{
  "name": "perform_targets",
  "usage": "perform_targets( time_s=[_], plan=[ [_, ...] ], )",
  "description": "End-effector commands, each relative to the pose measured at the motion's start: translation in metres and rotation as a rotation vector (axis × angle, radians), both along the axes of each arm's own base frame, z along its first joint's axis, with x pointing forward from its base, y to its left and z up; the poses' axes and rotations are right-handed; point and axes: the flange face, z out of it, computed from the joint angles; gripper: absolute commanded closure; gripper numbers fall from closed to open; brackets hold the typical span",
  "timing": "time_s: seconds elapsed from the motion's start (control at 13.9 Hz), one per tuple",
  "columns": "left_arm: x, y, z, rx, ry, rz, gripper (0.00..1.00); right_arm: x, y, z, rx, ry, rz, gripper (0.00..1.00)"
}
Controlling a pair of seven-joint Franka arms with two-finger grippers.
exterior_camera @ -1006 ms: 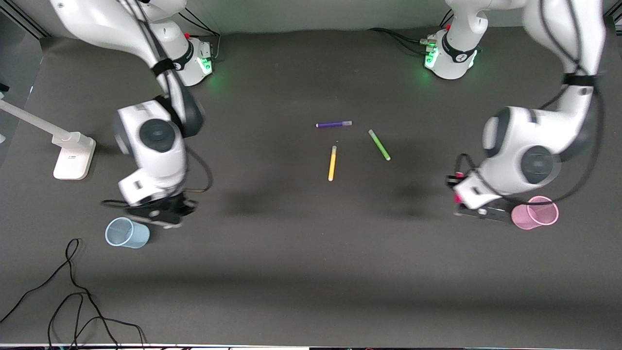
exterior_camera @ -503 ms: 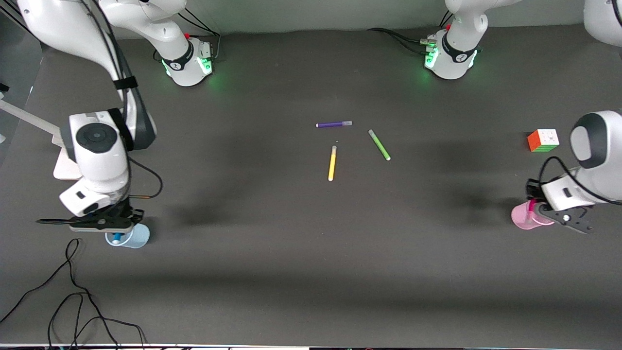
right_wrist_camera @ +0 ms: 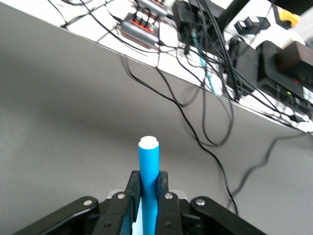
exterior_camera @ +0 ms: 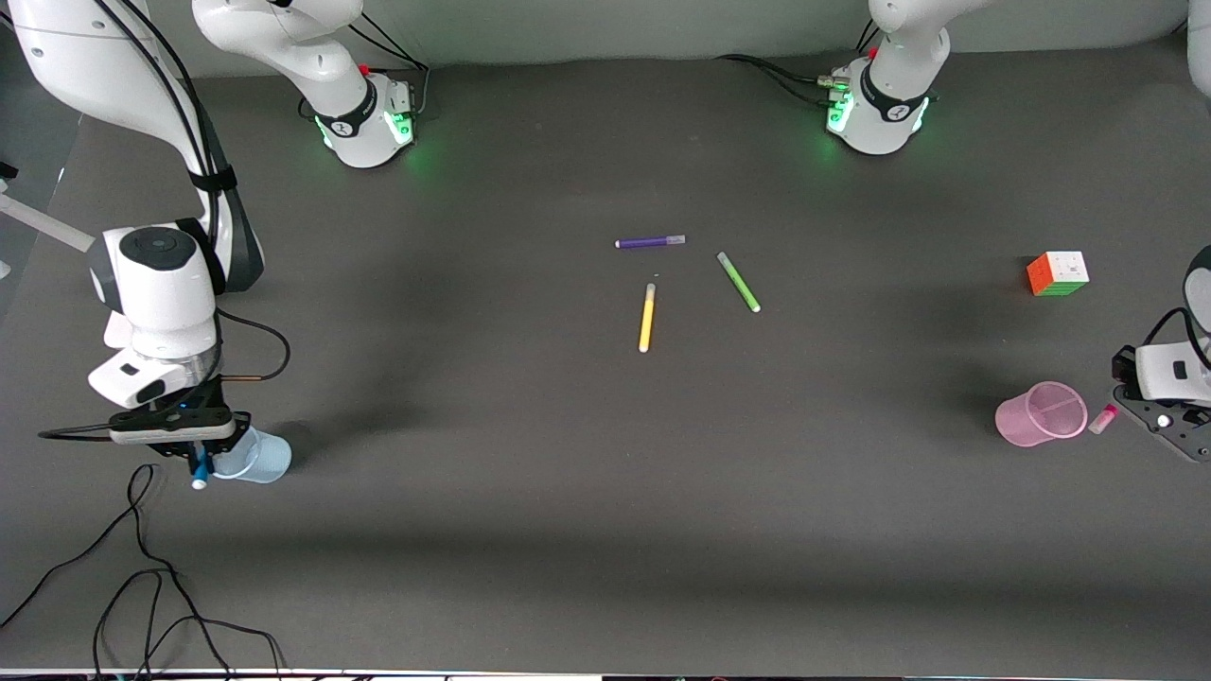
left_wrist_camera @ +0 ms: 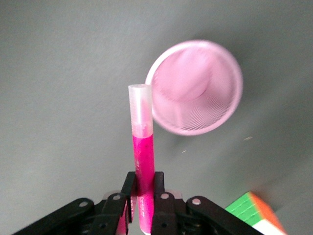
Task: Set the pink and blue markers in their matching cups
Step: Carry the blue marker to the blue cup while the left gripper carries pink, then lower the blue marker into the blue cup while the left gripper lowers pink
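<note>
I will use my right gripper to release the sky-blue marker inside the pale blue cup [exterior_camera: 242, 462] that is near the black cables.
My right gripper [exterior_camera: 197, 454] is shut on the sky-blue marker [exterior_camera: 200, 473] and hangs beside the pale blue cup [exterior_camera: 257, 458], on the side toward the right arm's end of the table. The right wrist view shows that gripper [right_wrist_camera: 149, 177] clamped on the blue marker [right_wrist_camera: 148, 166], with the white tip pointing away and no cup in sight. My left gripper [exterior_camera: 1124, 414] is shut on the pink marker [exterior_camera: 1102, 419], just past the pink cup [exterior_camera: 1041, 414] toward the left arm's end. In the left wrist view the gripper [left_wrist_camera: 143, 178] holds the pink marker [left_wrist_camera: 142, 147], whose pale cap is beside the pink cup's rim [left_wrist_camera: 230, 112].
A purple pen [exterior_camera: 650, 242], a green pen [exterior_camera: 738, 282] and a yellow pen [exterior_camera: 647, 317] lie mid-table. A colour cube [exterior_camera: 1058, 272] sits farther from the front camera than the pink cup. Black cables [exterior_camera: 142, 567] trail near the table's front edge at the right arm's end.
Both grippers moved outward with their markers. The blue marker went from over the blue cup's mouth to beside it. The pink marker went from the pink cup's rim to past it.
</note>
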Motion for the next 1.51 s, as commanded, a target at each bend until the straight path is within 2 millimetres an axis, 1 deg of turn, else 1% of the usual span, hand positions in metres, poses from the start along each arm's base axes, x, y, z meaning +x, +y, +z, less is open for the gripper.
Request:
perform_targets(
  time_s=[0.0, 0.14, 0.22, 0.29, 0.43, 0.5, 0.57, 0.72, 0.79, 0.86, 0.93, 1.01, 1.15, 1.37, 1.44],
  plan=[
    [0.013, -0.004, -0.011, 0.088, 0.025, -0.117, 1.00, 0.003, -0.005, -0.013, 0.022, -0.043, 0.063, 1.00],
    [0.016, -0.023, -0.016, 0.168, 0.070, -0.207, 1.00, 0.001, -0.017, -0.020, 0.029, -0.063, 0.083, 1.00],
    [0.015, -0.025, -0.018, 0.176, 0.076, -0.218, 1.00, 0.000, -0.018, -0.021, 0.023, -0.064, 0.097, 1.00],
    [0.015, -0.032, -0.022, 0.178, 0.085, -0.231, 1.00, -0.002, -0.025, -0.022, 0.005, -0.059, 0.104, 1.00],
    [0.009, -0.039, -0.029, 0.174, 0.106, -0.242, 1.00, -0.004, -0.028, -0.032, 0.024, -0.071, 0.128, 1.00],
    [0.007, -0.038, -0.030, 0.178, 0.119, -0.241, 1.00, -0.005, -0.034, -0.039, 0.029, -0.073, 0.130, 1.00],
    [0.004, -0.038, -0.029, 0.192, 0.144, -0.243, 1.00, -0.005, -0.035, -0.041, 0.033, -0.078, 0.136, 1.00],
    [0.002, -0.052, -0.018, 0.219, 0.190, -0.254, 1.00, -0.006, -0.036, -0.044, 0.036, -0.075, 0.131, 1.00],
    [-0.001, -0.053, -0.013, 0.226, 0.205, -0.250, 1.00, -0.006, -0.036, -0.044, 0.043, -0.078, 0.124, 0.91],
    [-0.001, -0.058, -0.009, 0.234, 0.212, -0.256, 1.00, -0.006, -0.036, -0.044, 0.051, -0.081, 0.115, 0.47],
    [-0.003, -0.065, -0.011, 0.237, 0.221, -0.267, 1.00, -0.006, -0.036, -0.044, 0.053, -0.081, 0.113, 0.02],
    [-0.003, -0.072, -0.015, 0.250, 0.230, -0.289, 1.00, -0.006, -0.036, -0.044, 0.053, -0.081, 0.111, 0.00],
    [-0.004, -0.075, -0.025, 0.257, 0.235, -0.307, 1.00, -0.005, -0.036, -0.042, 0.061, -0.087, 0.102, 0.00],
    [-0.006, -0.079, -0.035, 0.305, 0.251, -0.343, 1.00, -0.002, -0.036, -0.036, 0.055, -0.098, 0.107, 0.00],
    [-0.004, -0.089, -0.037, 0.329, 0.255, -0.375, 1.00, -0.001, -0.037, -0.035, 0.045, -0.097, 0.110, 0.00]
  ],
)
